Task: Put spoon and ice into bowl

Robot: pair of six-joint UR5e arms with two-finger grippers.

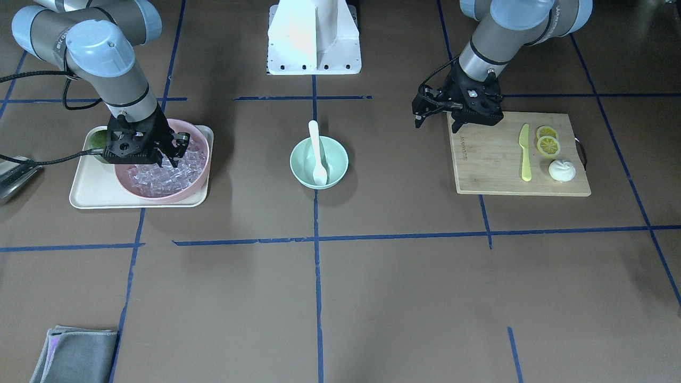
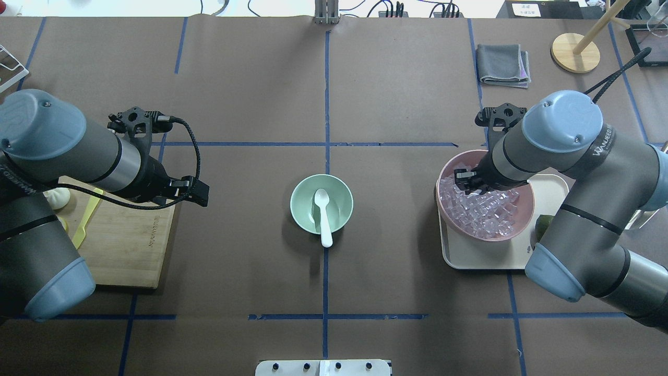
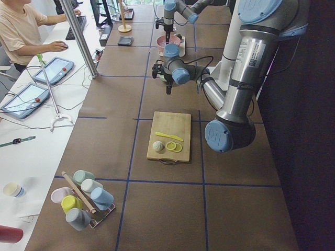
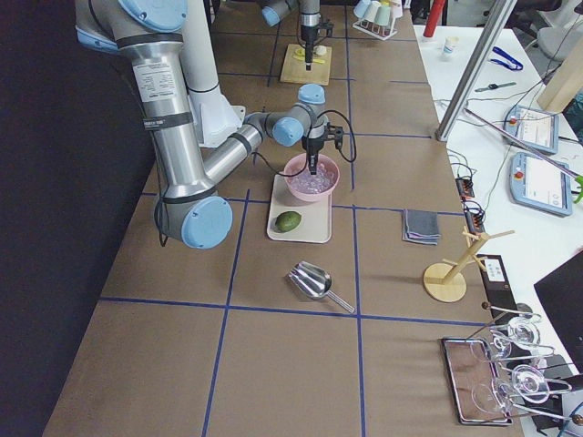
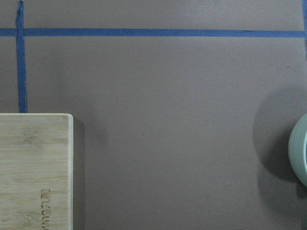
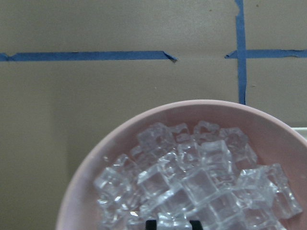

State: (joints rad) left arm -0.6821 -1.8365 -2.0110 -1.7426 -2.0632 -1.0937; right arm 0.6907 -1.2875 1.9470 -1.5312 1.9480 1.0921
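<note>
The ice between my right gripper's fingers, now at the pink bowl, will be let go by my right gripper into the mint-green bowl [image 1: 322, 177].
The white spoon [image 1: 317, 151] lies in the mint-green bowl [image 1: 335, 157] at the table's middle, its handle resting over the rim; both also show in the overhead view, spoon [image 2: 323, 214] and bowl [image 2: 305, 201]. The ice [image 1: 159, 178] fills a pink bowl [image 1: 199, 175] on a cream tray [image 1: 90, 186]. My right gripper [image 1: 175, 151] is down in the ice [image 6: 192, 177]. Its fingertips [image 6: 151, 223] stand a cube's width apart with ice between them. My left gripper [image 1: 436, 119] is open and empty above the table by the cutting board's corner, well right of the bowl's rim [image 5: 300, 148].
The wooden cutting board [image 1: 495, 165] holds a yellow-green knife [image 1: 525, 154], lemon slices [image 1: 547, 142] and a white round item [image 1: 562, 170]. A green fruit [image 4: 289, 220] sits on the tray. A grey cloth [image 2: 503, 63], a metal scoop [image 4: 314, 278] and a wooden stand [image 2: 574, 52] lie farther off.
</note>
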